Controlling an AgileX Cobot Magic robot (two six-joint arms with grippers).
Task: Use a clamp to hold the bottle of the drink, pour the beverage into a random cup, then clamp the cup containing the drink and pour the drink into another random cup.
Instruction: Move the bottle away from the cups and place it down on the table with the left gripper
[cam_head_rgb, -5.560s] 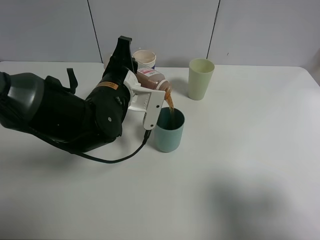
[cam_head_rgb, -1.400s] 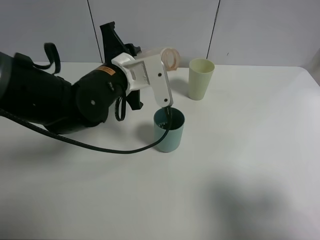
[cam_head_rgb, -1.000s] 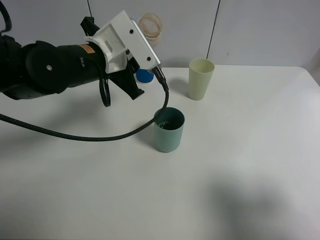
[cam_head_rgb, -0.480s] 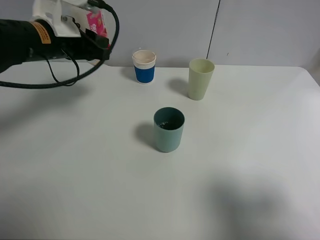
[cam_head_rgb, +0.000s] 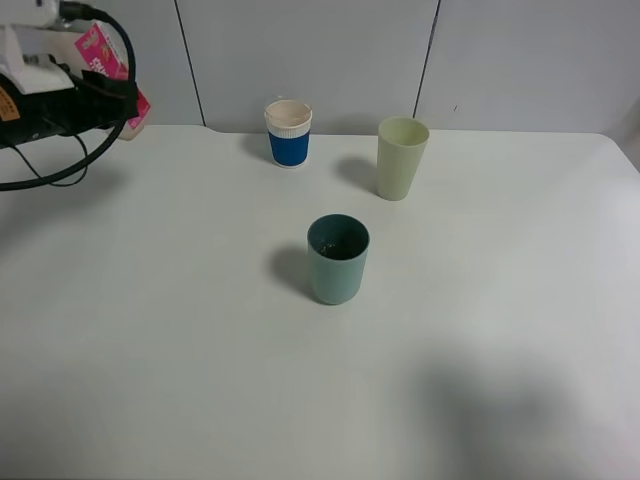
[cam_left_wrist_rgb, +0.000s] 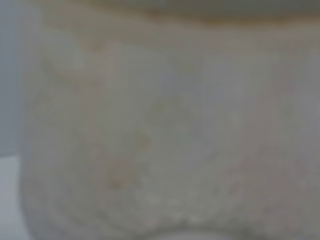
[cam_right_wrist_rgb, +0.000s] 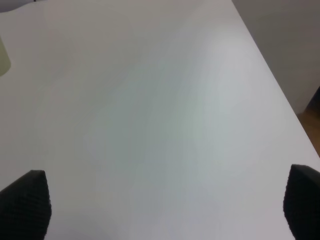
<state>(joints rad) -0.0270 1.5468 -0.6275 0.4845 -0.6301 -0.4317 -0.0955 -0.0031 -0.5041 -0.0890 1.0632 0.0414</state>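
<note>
Next, my left gripper stands the drink bottle, now held above the table's left side, on the bare table (cam_head_rgb: 153, 224) between its own shadow and the teal cup, closer to the shadow.
My left gripper (cam_head_rgb: 75, 90) is at the far left back of the table, shut on the drink bottle (cam_head_rgb: 103, 48) with the pink label and holding it above the table. In the left wrist view the bottle (cam_left_wrist_rgb: 160, 130) fills the frame as a pale blur. A teal cup (cam_head_rgb: 338, 259) stands in the middle of the table with dark drink in its bottom. A blue cup with a white rim (cam_head_rgb: 288, 133) and a pale green cup (cam_head_rgb: 401, 158) stand at the back. My right gripper (cam_right_wrist_rgb: 162, 205) is open over bare table and is out of the high view.
The white table (cam_head_rgb: 480, 330) runs to a grey wall at the back. Its right edge (cam_right_wrist_rgb: 270, 75) shows in the right wrist view, with floor beyond. A sliver of the pale green cup (cam_right_wrist_rgb: 3, 57) shows at that view's edge.
My left arm stopped pouring over the teal cup, lifted the bottle and swung it back to the far left. The teal cup now stands uncovered with drink inside.
</note>
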